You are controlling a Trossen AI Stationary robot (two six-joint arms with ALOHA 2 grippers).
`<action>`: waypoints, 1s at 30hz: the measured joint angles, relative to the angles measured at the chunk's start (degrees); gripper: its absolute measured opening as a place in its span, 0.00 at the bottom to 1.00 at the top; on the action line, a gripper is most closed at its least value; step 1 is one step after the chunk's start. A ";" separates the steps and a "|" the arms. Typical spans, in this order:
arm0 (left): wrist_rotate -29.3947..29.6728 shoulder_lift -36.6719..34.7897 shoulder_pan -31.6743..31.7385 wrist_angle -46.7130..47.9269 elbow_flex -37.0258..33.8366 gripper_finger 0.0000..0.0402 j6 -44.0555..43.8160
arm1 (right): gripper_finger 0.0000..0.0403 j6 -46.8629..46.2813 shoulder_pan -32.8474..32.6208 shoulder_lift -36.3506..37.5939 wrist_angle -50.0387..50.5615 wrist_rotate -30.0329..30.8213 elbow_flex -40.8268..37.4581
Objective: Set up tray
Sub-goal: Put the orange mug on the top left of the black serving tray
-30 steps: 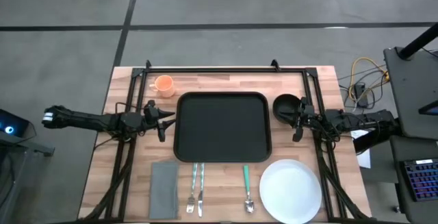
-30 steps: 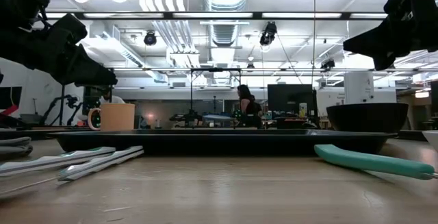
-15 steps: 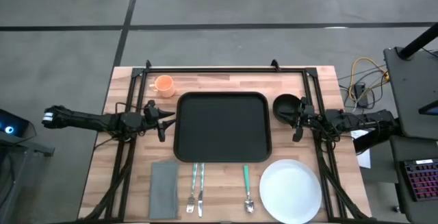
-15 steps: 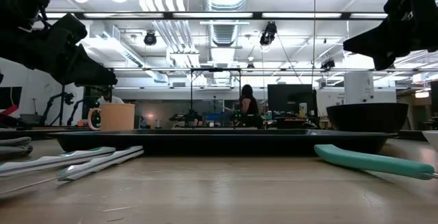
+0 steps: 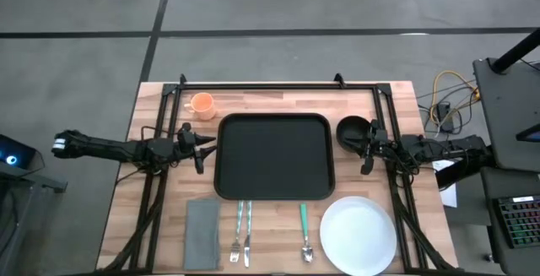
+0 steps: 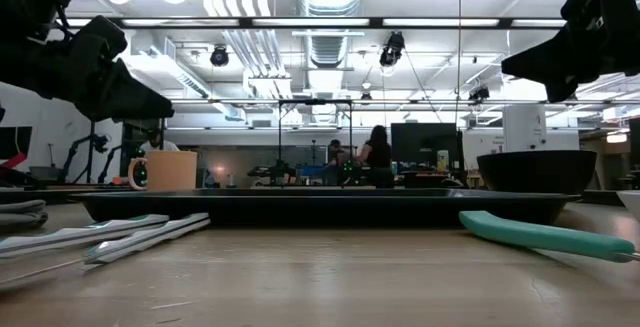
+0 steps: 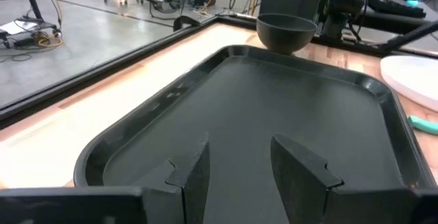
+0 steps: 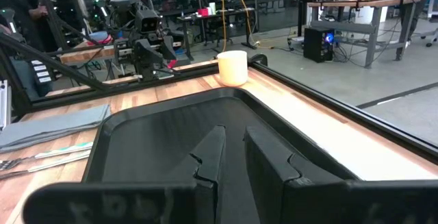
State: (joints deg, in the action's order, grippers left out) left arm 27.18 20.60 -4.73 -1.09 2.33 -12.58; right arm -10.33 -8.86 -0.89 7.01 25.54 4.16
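Observation:
Next, I should close my left gripper on the orange cup's rim (image 5: pixel 205 110), black tray side.
The black tray (image 5: pixel 274 158) lies flat in the middle of the wooden table, with nothing on it. My left gripper (image 5: pixel 201 149) hovers just off the tray's left edge, open, its fingers (image 7: pixel 198 172) pointing across the tray (image 7: pixel 274 107). My right gripper (image 5: pixel 366 149) hovers off the tray's right edge beside the black bowl (image 5: pixel 353 131). It is open by a narrow gap (image 8: pixel 234 131) and faces the tray (image 8: pixel 171 135). Both grippers hang above table height in the low view, neither touching anything.
An orange cup (image 5: pixel 202 104) stands at the far left. Along the near edge lie a grey folded napkin (image 5: pixel 202 223), a fork and knife (image 5: pixel 242 232), a teal-handled spoon (image 5: pixel 305 230) and a white plate (image 5: pixel 358 235). A black frame (image 5: pixel 270 85) borders the table. People show in the room beyond.

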 joint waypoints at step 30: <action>7.33 9.40 6.89 33.93 26.18 0.48 -10.14 | 0.12 1.29 0.02 0.00 -0.39 0.00 0.01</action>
State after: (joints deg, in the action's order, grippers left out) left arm 34.51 30.00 2.16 32.85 28.51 -22.71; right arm -9.04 -8.84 -0.89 6.61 25.54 4.17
